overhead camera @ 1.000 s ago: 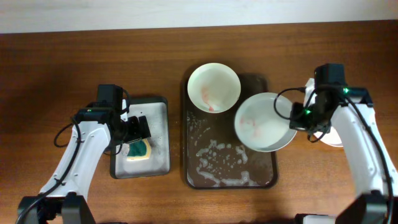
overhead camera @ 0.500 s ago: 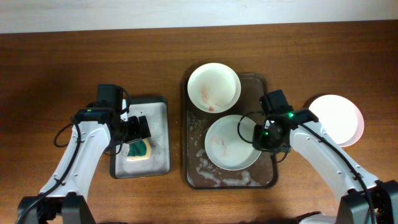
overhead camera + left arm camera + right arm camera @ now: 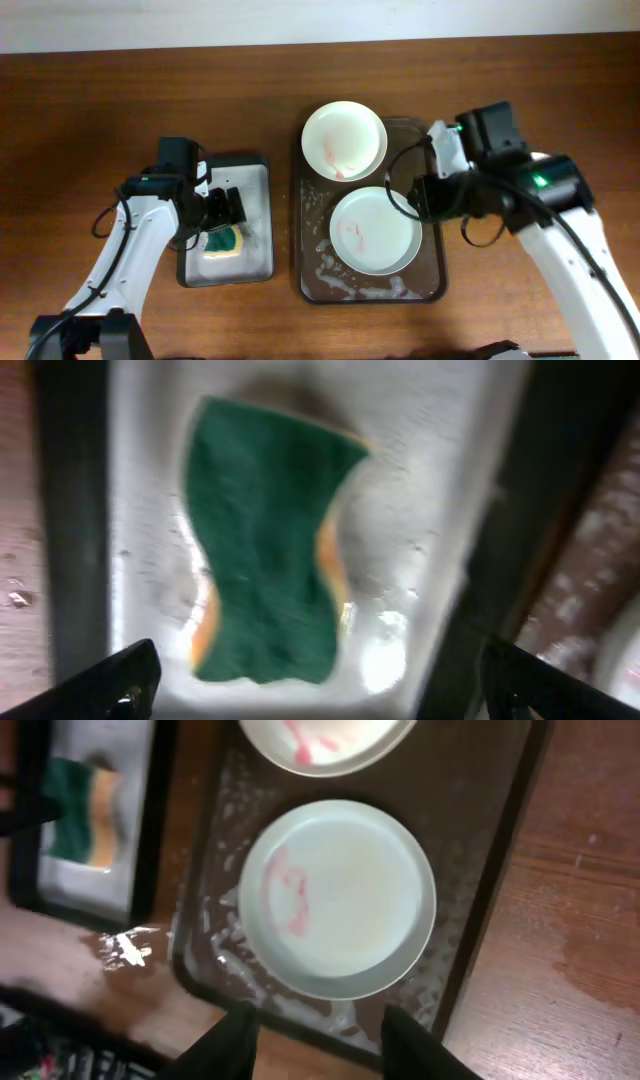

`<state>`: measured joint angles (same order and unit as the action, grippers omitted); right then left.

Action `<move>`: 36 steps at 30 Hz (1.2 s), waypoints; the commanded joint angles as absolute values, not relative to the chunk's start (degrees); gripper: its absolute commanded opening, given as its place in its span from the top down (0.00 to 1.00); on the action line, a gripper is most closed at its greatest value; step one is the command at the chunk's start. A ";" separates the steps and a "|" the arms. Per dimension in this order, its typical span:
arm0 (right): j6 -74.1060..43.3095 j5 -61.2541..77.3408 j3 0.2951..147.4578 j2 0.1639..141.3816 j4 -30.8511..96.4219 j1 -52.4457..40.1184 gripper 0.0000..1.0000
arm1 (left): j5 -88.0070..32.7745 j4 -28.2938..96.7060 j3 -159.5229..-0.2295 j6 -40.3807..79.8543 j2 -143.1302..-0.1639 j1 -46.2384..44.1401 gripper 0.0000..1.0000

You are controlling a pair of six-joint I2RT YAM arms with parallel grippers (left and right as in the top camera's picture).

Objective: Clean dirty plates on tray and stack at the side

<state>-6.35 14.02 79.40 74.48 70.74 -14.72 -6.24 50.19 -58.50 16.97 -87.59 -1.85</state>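
I need to next grab the rim of the near plate (image 3: 421,226) (image 3: 434,908) with my right gripper on the side away from the sponge, to hold the plate for wiping.
The dark brown tray (image 3: 430,275) holds two white plates. The far plate (image 3: 344,140) has reddish smears. The near plate (image 3: 375,230) has a red smear on its left side and also shows in the right wrist view (image 3: 340,900). My right gripper (image 3: 432,198) hangs above the tray's right rim, open and empty, apart from the near plate; in its wrist view (image 3: 318,1045) the jaws stand only part open. My left gripper (image 3: 222,212) is open over a green and yellow sponge (image 3: 265,550), not touching it. The third plate is hidden under my right arm.
The sponge lies on a small wet grey tray (image 3: 255,260) with a black rim, left of the brown tray. White foam (image 3: 345,245) covers the brown tray's near-left floor. Bare wooden table lies all around.
My right gripper carried a smeared plate from the right onto the tray's near half, let it go and drew up. The left arm has barely moved.
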 commanded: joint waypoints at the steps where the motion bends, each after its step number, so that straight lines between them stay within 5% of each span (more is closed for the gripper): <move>1: -6.04 15.88 80.53 68.18 71.40 -15.05 0.57 | 1.04 44.82 -52.36 17.45 -87.42 -1.87 0.20; 5: -6.02 15.90 80.42 67.96 72.34 -15.05 0.57 | -0.14 29.67 -40.93 17.45 -87.42 -1.87 0.58; 7: -6.02 15.90 80.40 69.32 72.71 -15.05 0.57 | -2.35 24.36 -38.39 17.45 -87.42 -1.87 0.96; 8: -6.02 15.92 80.40 69.95 72.88 -15.05 0.58 | -2.17 23.75 -38.39 17.50 -87.42 -1.98 1.00; 14: -6.00 15.92 80.40 70.87 73.76 -15.05 0.59 | -5.15 36.10 -48.01 14.44 -87.39 -2.13 1.00; 15: -6.00 15.90 80.42 70.87 73.78 -15.05 0.59 | -5.13 38.44 -49.98 13.72 -87.39 -2.15 0.92; 17: -6.00 15.90 80.40 70.87 74.22 -15.05 0.58 | -4.71 40.77 -52.90 12.45 -87.39 -2.13 0.58; 21: -6.02 15.90 78.96 70.87 74.76 -15.05 0.58 | -0.82 36.51 -51.90 11.86 -88.07 -2.13 0.36; 25: -6.04 15.92 76.27 70.87 74.59 -15.05 0.58 | -1.08 30.65 -49.84 11.86 -94.08 -3.70 0.47; 26: -6.26 15.92 75.64 70.87 74.59 -15.05 0.58 | -1.06 29.78 -49.84 11.84 -96.03 -4.23 0.60; 27: -6.26 15.92 74.94 70.87 74.61 -15.05 0.58 | -1.08 28.60 -49.87 11.86 -98.67 -5.08 0.87; 28: -6.28 15.94 74.52 70.87 74.61 -15.05 0.58 | -1.10 27.99 -49.87 11.86 -99.72 -5.48 0.98; 34: -6.44 15.92 73.91 70.87 74.32 -15.05 0.59 | -1.26 35.18 -56.93 11.86 -100.38 -6.61 0.98; 36: -6.44 15.92 73.91 70.87 74.35 -15.05 0.59 | -1.28 41.71 -62.08 11.86 -100.38 -6.61 0.71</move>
<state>-6.26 15.40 74.32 70.89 74.52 -14.72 0.40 36.21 -57.41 11.81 -98.98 -6.02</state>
